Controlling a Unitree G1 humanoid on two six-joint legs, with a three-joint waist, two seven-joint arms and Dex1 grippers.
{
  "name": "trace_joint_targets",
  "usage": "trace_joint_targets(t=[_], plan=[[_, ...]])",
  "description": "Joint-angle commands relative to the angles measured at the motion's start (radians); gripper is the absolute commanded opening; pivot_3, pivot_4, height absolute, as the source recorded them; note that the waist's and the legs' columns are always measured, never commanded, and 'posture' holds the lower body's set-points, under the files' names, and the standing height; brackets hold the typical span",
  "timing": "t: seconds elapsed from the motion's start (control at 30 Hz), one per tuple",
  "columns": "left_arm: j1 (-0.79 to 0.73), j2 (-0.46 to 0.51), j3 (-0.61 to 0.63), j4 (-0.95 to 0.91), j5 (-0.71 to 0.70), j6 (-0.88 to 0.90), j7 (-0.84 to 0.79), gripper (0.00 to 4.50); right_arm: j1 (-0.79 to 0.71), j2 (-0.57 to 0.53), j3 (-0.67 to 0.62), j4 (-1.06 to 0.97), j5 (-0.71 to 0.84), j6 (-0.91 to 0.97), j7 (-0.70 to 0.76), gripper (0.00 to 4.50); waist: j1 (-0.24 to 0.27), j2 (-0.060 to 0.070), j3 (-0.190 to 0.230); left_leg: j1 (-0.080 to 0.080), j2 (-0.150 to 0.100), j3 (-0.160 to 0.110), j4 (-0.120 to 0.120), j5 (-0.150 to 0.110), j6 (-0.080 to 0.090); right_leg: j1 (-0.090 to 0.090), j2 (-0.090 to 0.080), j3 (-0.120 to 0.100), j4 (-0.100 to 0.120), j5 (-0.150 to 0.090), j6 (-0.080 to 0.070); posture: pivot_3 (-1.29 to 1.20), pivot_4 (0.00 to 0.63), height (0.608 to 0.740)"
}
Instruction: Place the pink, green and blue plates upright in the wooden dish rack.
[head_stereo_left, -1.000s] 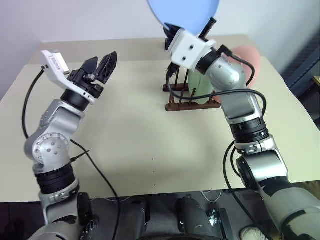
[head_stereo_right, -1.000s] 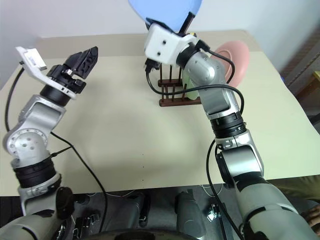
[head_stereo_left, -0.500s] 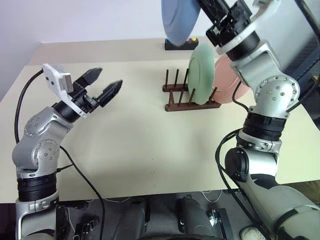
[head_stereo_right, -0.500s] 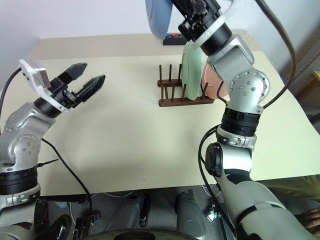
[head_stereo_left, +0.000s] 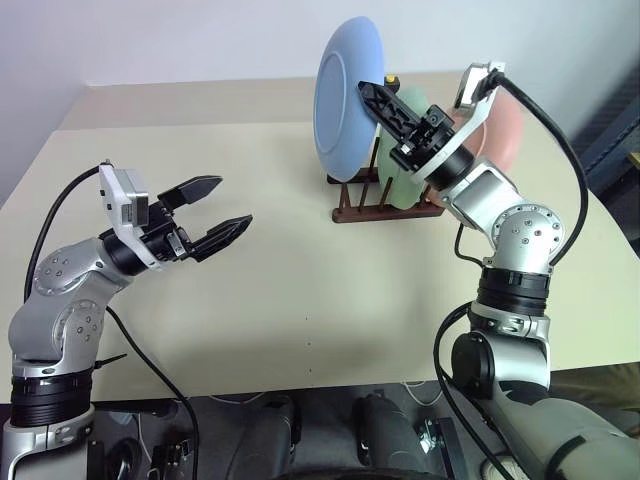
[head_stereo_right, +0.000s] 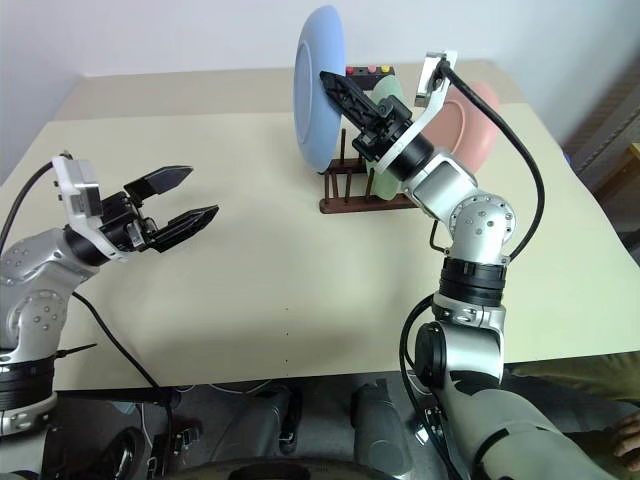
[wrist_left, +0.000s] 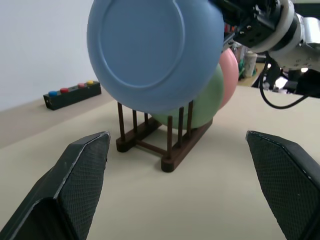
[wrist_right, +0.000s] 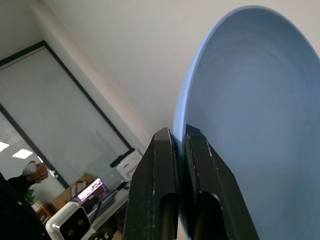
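The robot's right gripper needs to let go of the light blue plate in the rack's empty end slot (head_stereo_left: 363, 205), beside the mint green plate. The light blue plate is now just above the near pegs.
My right gripper (head_stereo_left: 368, 92) is shut on the rim of the light blue plate (head_stereo_left: 345, 95), holding it on edge in the air just above the near-left pegs of the dark wooden dish rack (head_stereo_left: 360, 212). The mint green plate (wrist_left: 200, 107) and the salmon pink plate (head_stereo_left: 505, 130) stand upright in the rack behind it, the pink one at the right end. My left gripper (head_stereo_left: 232, 202) hovers open and empty over the table, well to the left of the rack and pointing toward it.
The rack sits at the back right of a beige table (head_stereo_left: 300, 280). A black box with coloured buttons (wrist_left: 72, 95) lies behind the rack near the far edge. Cables trail from both arms.
The right wrist rolled and came down, turning the blue plate from overhead to on edge over the rack. The left gripper sank, drew back and turned, still open.
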Motion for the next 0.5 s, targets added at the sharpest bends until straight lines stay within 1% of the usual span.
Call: trace_joint_targets(t=[0.03, 0.13, 0.27, 0.5], plan=[[0.0, -0.004, 0.011, -0.043, -0.019, -0.002, 0.01, 4.47, -0.03, -0.033, -0.012, -0.001, -0.005, -0.033, 0.021, 0.0, 0.0, 0.0, 0.0, 0.0, 0.0, 0.0, 0.0, 0.0, 0.0, 0.0, 0.0, 0.0, 0.0, 0.0, 0.0, 0.0, 0.15, 0.74], [-0.002, -0.006, 0.009, -0.042, -0.018, -0.003, 0.013, 4.47, -0.043, -0.054, -0.018, 0.028, -0.012, -0.047, 0.031, 0.0, -0.001, 0.0, 0.0, 0.0, 0.0, 0.0, 0.0, 0.0, 0.0, 0.0, 0.0, 0.0, 0.0, 0.0, 0.0, 0.0, 0.15, 0.74], [-0.005, -0.012, 0.0, -0.045, -0.006, -0.012, 0.018, 4.47, -0.03, -0.08, 0.01, 0.068, -0.067, -0.079, 0.076, 0.0, -0.001, 0.0, 0.0, 0.0, 0.0, 0.0, 0.0, 0.0, 0.001, 0.0, 0.0, 0.0, 0.0, 0.0, 0.0, 0.0, 0.15, 0.74], [-0.013, -0.01, -0.005, -0.05, 0.001, -0.017, 0.022, 4.47, 0.002, -0.079, 0.041, 0.104, -0.138, -0.108, 0.128, 0.0, -0.001, 0.0, 0.0, 0.0, 0.0, 0.0, 0.0, 0.0, 0.001, 0.0, 0.0, 0.0, 0.0, 0.0, 0.0, 0.0, 0.15, 0.74]])
